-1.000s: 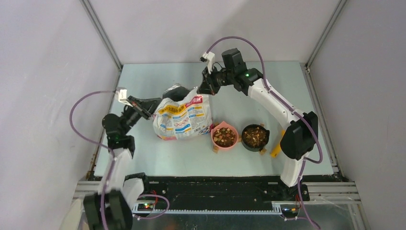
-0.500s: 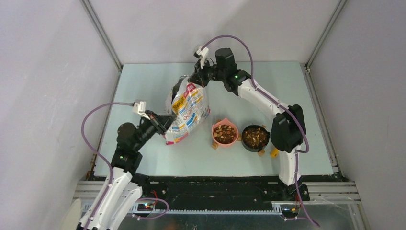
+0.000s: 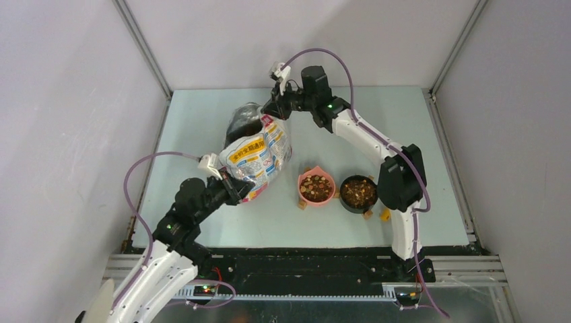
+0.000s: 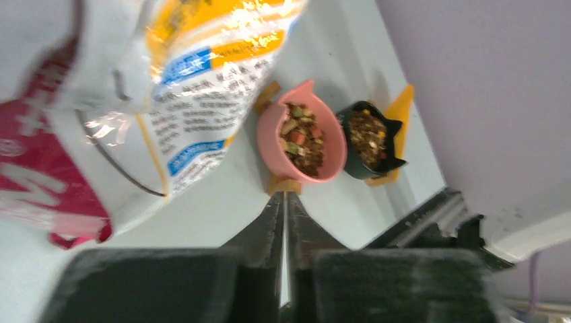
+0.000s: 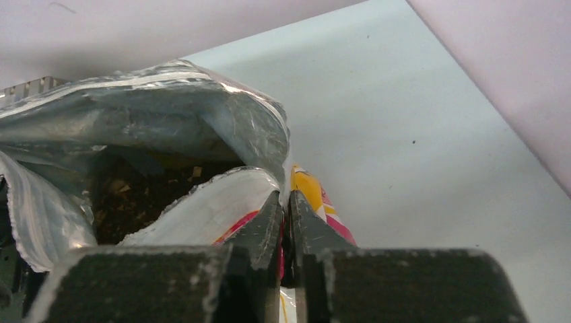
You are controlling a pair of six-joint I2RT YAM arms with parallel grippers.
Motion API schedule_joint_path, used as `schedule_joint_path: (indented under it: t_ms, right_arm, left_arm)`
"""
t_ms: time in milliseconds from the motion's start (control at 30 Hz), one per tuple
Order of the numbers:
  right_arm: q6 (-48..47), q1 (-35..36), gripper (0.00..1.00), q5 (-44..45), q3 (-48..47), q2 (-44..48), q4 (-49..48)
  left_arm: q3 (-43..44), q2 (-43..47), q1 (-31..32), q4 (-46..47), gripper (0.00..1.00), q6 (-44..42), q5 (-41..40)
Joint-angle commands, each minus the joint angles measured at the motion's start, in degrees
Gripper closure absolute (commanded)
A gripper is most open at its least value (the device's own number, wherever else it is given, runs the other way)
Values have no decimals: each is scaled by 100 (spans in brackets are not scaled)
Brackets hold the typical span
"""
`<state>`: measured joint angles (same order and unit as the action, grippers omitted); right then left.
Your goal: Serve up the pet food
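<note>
My right gripper needs to lower the bag, open, and pinch the bag's top corner (image 5: 284,176) to bring both sides together, because the bag's opening is wide open.
The pet food shows as brown kibble in the pink bowl (image 3: 316,188) and the black bowl (image 3: 358,192), and inside the open bag (image 5: 148,195). The white, yellow and pink bag (image 3: 259,156) hangs tilted, its open mouth toward the far left. My right gripper (image 3: 271,113) is shut on the bag's top edge (image 5: 285,195). My left gripper (image 3: 237,190) is shut and empty, just by the bag's lower near corner. In the left wrist view its fingertips (image 4: 284,196) point at the pink bowl (image 4: 303,138), with the bag (image 4: 168,81) up to the left.
Both bowls sit on small orange stands at the table's near right, the black bowl (image 4: 369,138) right of the pink one. A yellow piece (image 3: 385,214) lies by the right arm's base. Grey walls close in the pale table (image 3: 202,222) on three sides.
My left arm has swung nearer and rightward, from the bag's left side down to its lower corner. The right gripper moved left with the bag's top, tilting the bag and turning its mouth far-left.
</note>
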<state>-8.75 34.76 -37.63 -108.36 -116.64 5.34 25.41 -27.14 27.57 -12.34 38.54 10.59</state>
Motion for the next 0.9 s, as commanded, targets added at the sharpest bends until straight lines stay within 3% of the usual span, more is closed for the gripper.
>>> schedule_joint_path:
  t_ms: [0,33,67,100,133,233,367,433,567,633,733,867]
  right_arm:
    - [41,-51,76,-16,37,1037,-770]
    - [84,-68,71,82,180,1139,-828]
    - [128,-91,60,143,466,1349,-870]
    - [199,-105,55,245,597,1457,-941]
    - [229,-135,43,294,854,1690,-966]
    - [589,-247,28,434,1239,2106,-934]
    - [1747,-622,2,234,1410,2598,-310]
    - [2299,-752,1,-61,1525,2758,-66]
    - [2655,-804,1,-368,1954,2965,46]
    - [2428,-835,1,-430,1929,2925,268]
    - [1472,-896,2,-810,1810,2770,540]
    - [953,-1181,7,-1440,1299,2193,984]
  left_arm:
    - [794,137,72,-661,75,-140,-1225]
    - [876,155,75,-812,62,-164,-1485]
    - [1027,191,74,-1093,41,-174,-2029]
    - [1102,204,71,-1230,34,-178,-2256]
    - [1213,225,72,-1415,26,-294,-2545]
    - [1259,339,72,-1450,19,-504,-2791]
    - [609,375,73,-318,3,-1112,-2085]
    - [301,262,73,369,1,-1622,-1881]
    - [256,-13,72,747,0,-2288,-2248]
    - [361,-103,67,821,1,-2561,-2604]
    - [377,-205,64,1129,1,-2862,-2593]
    - [396,-596,64,1517,1,-3285,-2559]
